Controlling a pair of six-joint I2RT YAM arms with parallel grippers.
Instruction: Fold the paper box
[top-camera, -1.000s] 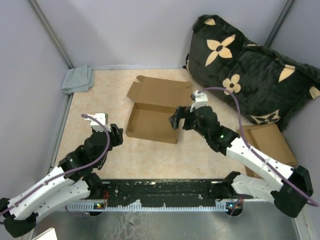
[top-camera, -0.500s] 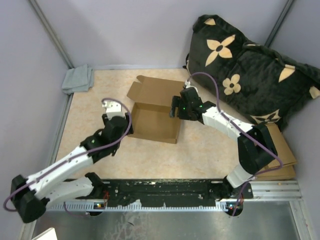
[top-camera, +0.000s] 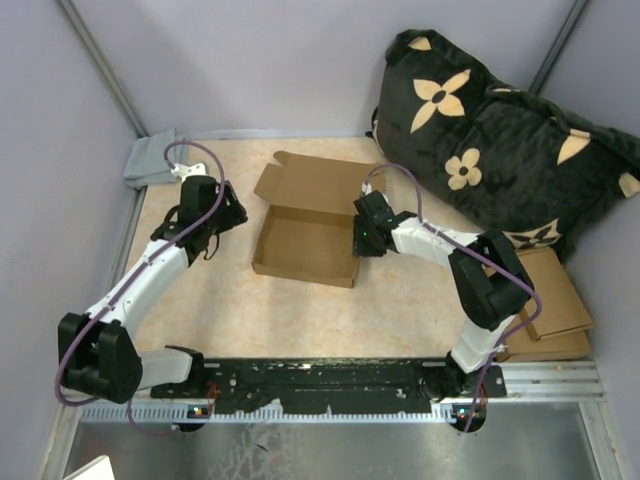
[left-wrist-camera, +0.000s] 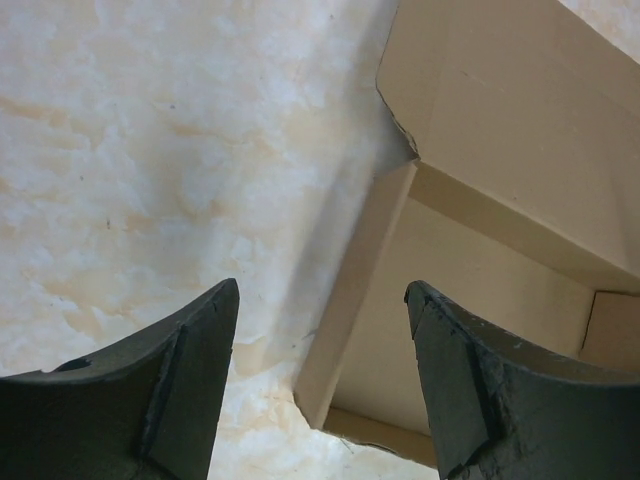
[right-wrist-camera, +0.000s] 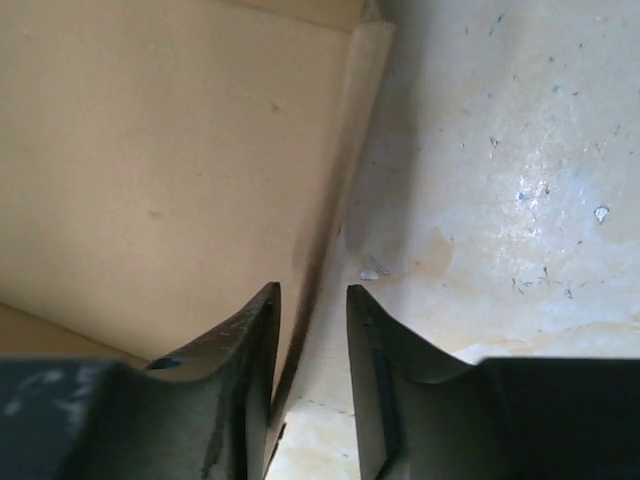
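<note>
The lid flap's side edge (top-camera: 262, 180) (left-wrist-camera: 397, 12), the one toward the grey cloth, is next for my left gripper, which should close on its middle.
The paper box (top-camera: 300, 245) is an open brown cardboard tray in mid-table, its lid flap (top-camera: 320, 185) lying flat behind it. My left gripper (top-camera: 228, 222) stands open just left of the box. In the left wrist view its jaws (left-wrist-camera: 321, 287) frame the left wall (left-wrist-camera: 365, 260) without touching it. My right gripper (top-camera: 360, 240) straddles the right wall. In the right wrist view, the gripper (right-wrist-camera: 312, 290) has narrowed around that wall (right-wrist-camera: 350, 150), one finger against its inner side. Whether the outer finger presses it is unclear.
A grey cloth (top-camera: 155, 160) lies in the far left corner. A big black pillow with tan flowers (top-camera: 500, 130) fills the back right. A smaller cardboard piece (top-camera: 548, 300) lies at the right edge. Grey walls enclose the table.
My left arm swung out and forward to the box's left side, its jaws spreading wider. My right gripper settled over the right wall and its jaws closed in sharply.
</note>
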